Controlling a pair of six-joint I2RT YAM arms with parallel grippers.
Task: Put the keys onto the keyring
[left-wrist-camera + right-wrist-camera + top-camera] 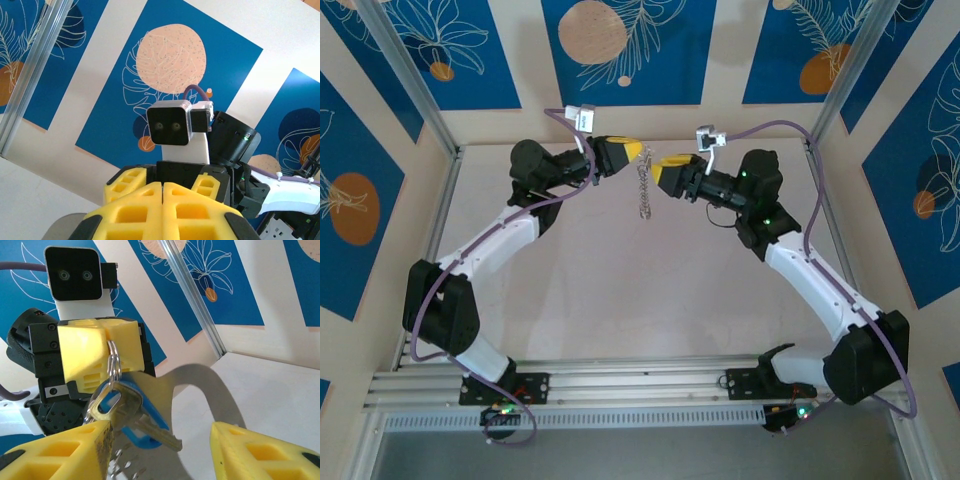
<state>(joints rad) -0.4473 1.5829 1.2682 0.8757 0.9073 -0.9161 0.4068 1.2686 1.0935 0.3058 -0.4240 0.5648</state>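
The key hangs angled from the ring, off to one side of my right gripper's opening, so it should shift over and pinch the key's blade (pixel 159 432).
My left gripper (pixel 636 153) is held high over the far middle of the table, shut on the silvery ring (pixel 114 361) of the keyring. In the right wrist view its yellow fingers (pixel 90 352) pinch that ring. The blue oval tag (pixel 200 385) and a chain (pixel 643 195) hang below. The key (pixel 125 408), its head and blade both bare metal, dangles with the ring passing through its head hole. My right gripper (pixel 661 167) faces the left one closely. It stands open (pixel 161 450), its left finger beside the key and nothing clamped between the fingers. In the left wrist view the left fingers (pixel 145 210) are pressed together.
The right gripper's yellow fingers (pixel 125 181) and wrist camera (pixel 170 125) sit just beyond the left fingertips. Aluminium frame posts (pixel 410 80) and blue patterned walls enclose the table (pixel 640 290). Both arms reach inward from the near rail (pixel 640 385).
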